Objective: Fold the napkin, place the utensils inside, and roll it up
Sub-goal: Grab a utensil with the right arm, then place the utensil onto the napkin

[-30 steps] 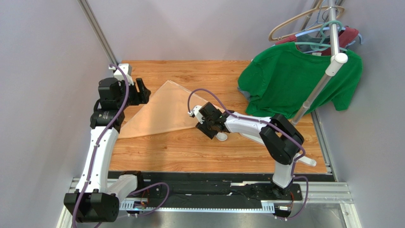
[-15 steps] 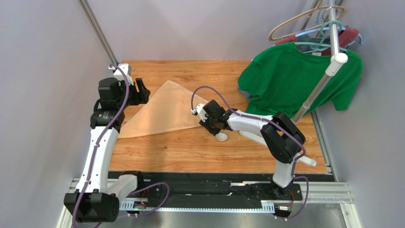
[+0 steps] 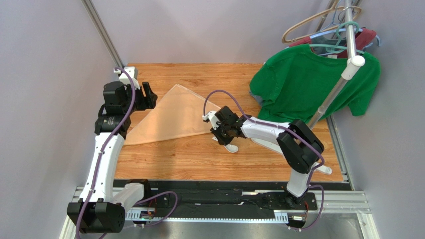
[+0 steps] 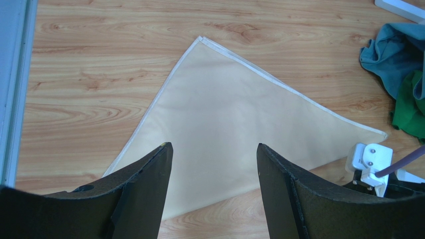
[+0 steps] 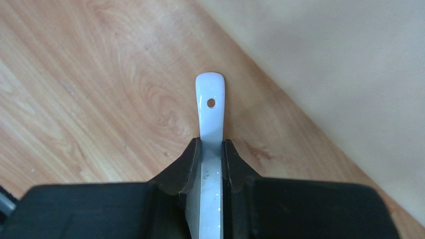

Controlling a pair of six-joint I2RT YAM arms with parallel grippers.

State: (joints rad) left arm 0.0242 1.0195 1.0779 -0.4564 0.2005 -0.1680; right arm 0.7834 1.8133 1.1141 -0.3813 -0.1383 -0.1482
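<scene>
My right gripper needs to let go of the white spoon on the folded napkin, just inside the middle of its near edge (image 3: 186, 131).
The peach-tan napkin (image 3: 172, 117) lies folded into a triangle on the wooden table (image 3: 189, 159), and it fills the middle of the left wrist view (image 4: 234, 134). A white spoon (image 5: 210, 114) is pinched by its handle between the two jaws of my right gripper (image 5: 211, 147); the handle's holed end sticks out past the fingertips. From above, the spoon's bowl (image 3: 231, 148) rests on the wood just below the right gripper (image 3: 223, 135), beside the napkin's near edge (image 5: 349, 79). My left gripper (image 3: 147, 96) hovers by the napkin's back left edge, jaws wide apart (image 4: 214, 149) and holding nothing.
A green T-shirt (image 3: 309, 84) hangs on a rack (image 3: 344, 74) at the back right, with hangers above it. A blue-green cloth (image 4: 394, 50) shows at the right of the left wrist view. A metal rail (image 3: 219, 199) runs along the near edge.
My right gripper has closed onto the spoon's handle and shifted a little right and toward the near edge. The left arm has not moved.
</scene>
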